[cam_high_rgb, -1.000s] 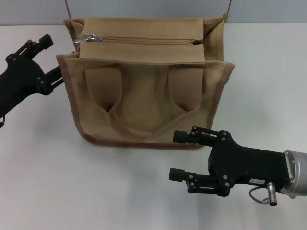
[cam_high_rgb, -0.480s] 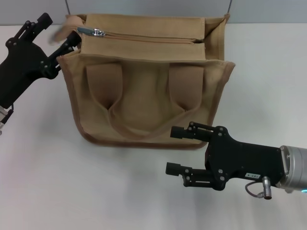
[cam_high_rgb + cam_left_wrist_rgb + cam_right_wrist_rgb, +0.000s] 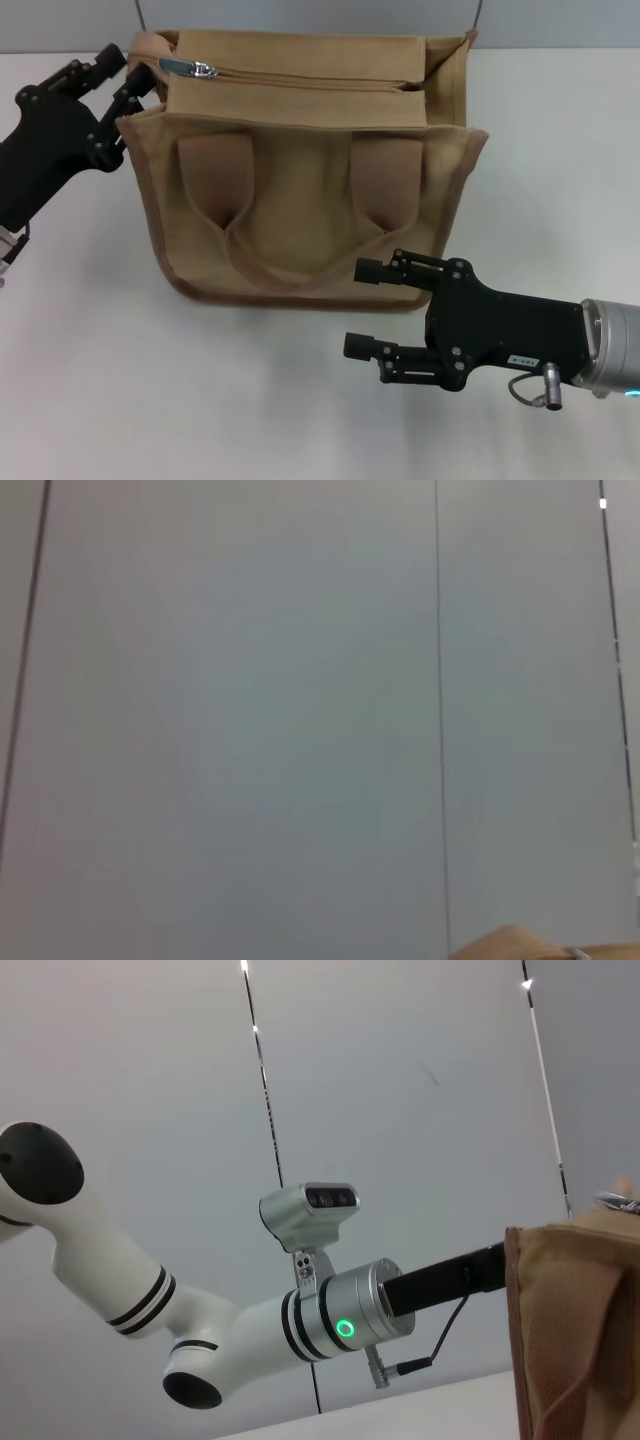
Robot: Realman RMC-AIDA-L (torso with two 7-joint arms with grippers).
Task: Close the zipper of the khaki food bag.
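Observation:
The zipper's end flap is beyond the left gripper's fingers, so next the left gripper moves in and clamps it before the right gripper takes the slider (image 3: 188, 68).
The khaki food bag (image 3: 300, 170) stands upright on the white table, handles facing me. The zipper (image 3: 320, 80) runs along its top, and its teeth look joined from the silver slider (image 3: 190, 67) at the bag's left end to the right end. My left gripper (image 3: 130, 72) is at the bag's top left corner, fingers apart, one fingertip against the bag's left edge. My right gripper (image 3: 358, 308) is open and empty, low in front of the bag's bottom right corner. The right wrist view shows the bag's edge (image 3: 575, 1340) with my left arm (image 3: 340, 1325) behind it.
The white table (image 3: 150, 400) spreads in front of and beside the bag. A grey wall (image 3: 560, 20) stands right behind the bag. The left wrist view shows mostly the wall, with a sliver of khaki (image 3: 510, 945) at one edge.
My left gripper has risen from beside the bag's left wall to its top left corner. The bag's top left end and slider lifted slightly. My right gripper has drifted slightly left.

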